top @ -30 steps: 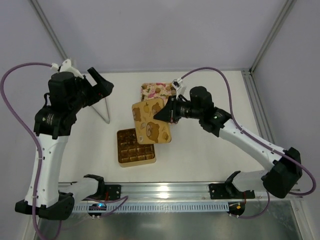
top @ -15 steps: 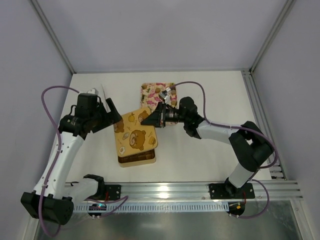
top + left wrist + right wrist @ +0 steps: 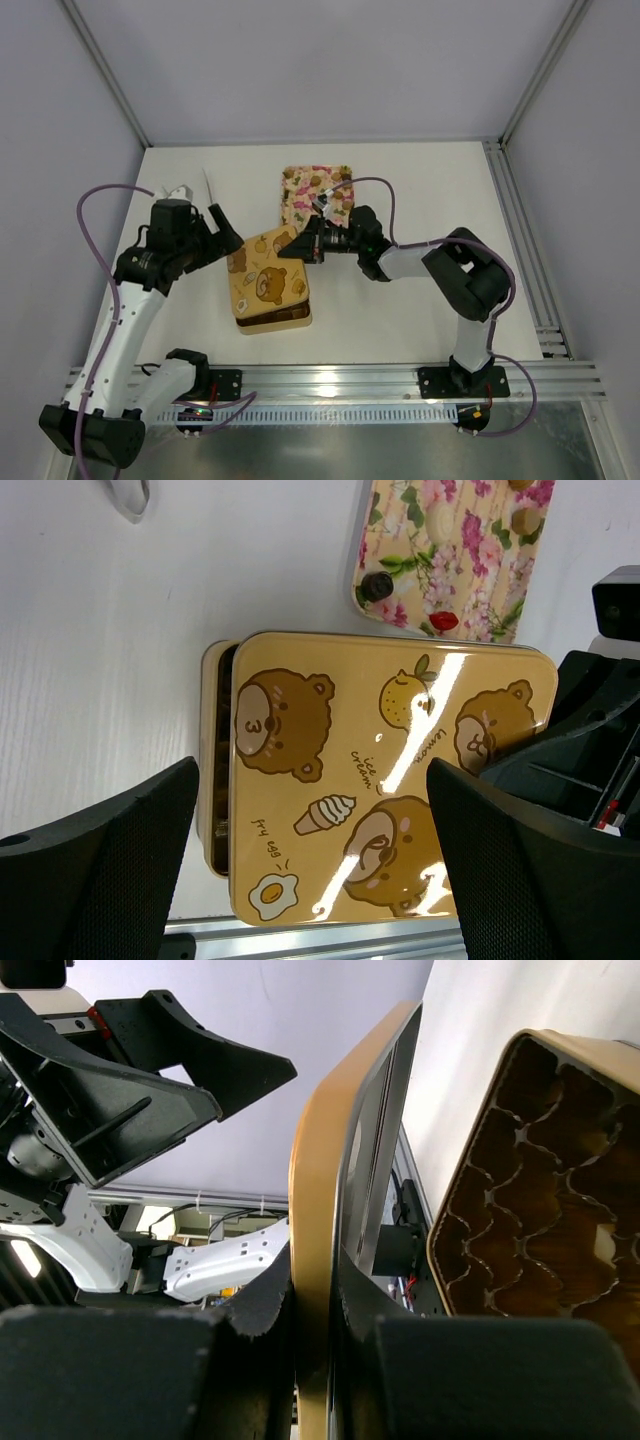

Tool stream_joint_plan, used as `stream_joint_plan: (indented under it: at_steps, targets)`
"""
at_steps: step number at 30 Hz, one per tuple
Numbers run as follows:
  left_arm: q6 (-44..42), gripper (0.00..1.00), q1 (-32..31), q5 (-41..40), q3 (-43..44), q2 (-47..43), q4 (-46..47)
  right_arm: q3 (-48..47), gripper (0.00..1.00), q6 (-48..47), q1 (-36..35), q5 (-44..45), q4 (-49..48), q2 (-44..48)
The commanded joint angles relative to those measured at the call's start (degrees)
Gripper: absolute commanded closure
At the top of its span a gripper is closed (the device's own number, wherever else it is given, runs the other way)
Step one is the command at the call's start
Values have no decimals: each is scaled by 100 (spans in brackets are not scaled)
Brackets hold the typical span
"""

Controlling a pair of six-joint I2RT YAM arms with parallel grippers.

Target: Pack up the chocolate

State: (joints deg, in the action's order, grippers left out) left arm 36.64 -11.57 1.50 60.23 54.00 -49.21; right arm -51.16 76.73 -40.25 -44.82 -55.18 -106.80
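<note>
I should release the lid with my right gripper flat on top of the square gold box (image 3: 275, 291) (image 3: 588, 1205), over the brown plastic tray.
The square gold box (image 3: 285, 320) sits on the white table near the front centre. Its yellow-gold lid (image 3: 266, 277) with cartoon bears lies tilted over it and covers most of it. My right gripper (image 3: 299, 245) is shut on the lid's far right edge; in the right wrist view the lid's rim (image 3: 318, 1190) stands edge-on between the fingers, beside the box's dark brown insert with its wavy cells. My left gripper (image 3: 228, 235) is open and empty, above the lid's left side. In the left wrist view (image 3: 315, 880) the lid (image 3: 390, 780) leaves a strip of the box (image 3: 209, 750) showing at the left.
The pink-floral rectangular tray (image 3: 318, 192) lies behind the box, with small sweets on it; it also shows in the left wrist view (image 3: 455, 560). A thin white object (image 3: 207, 184) stands by the left arm. The metal rail (image 3: 330, 378) runs along the front edge.
The right gripper has carried the lid left and forward, from beside the box to over it. The left arm has swung down and in to the lid's left side.
</note>
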Motion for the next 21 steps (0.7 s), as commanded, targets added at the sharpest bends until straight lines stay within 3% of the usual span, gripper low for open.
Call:
stream_joint_plan:
  at_steps: [1,21]
  targets:
    - [62,7,15,8,-230,-73,280,-131,96,0,-71,201,-687,-182]
    - [291,6,15,588,-1408,-214,1124,114,96,114,-194,448,-1434,-877]
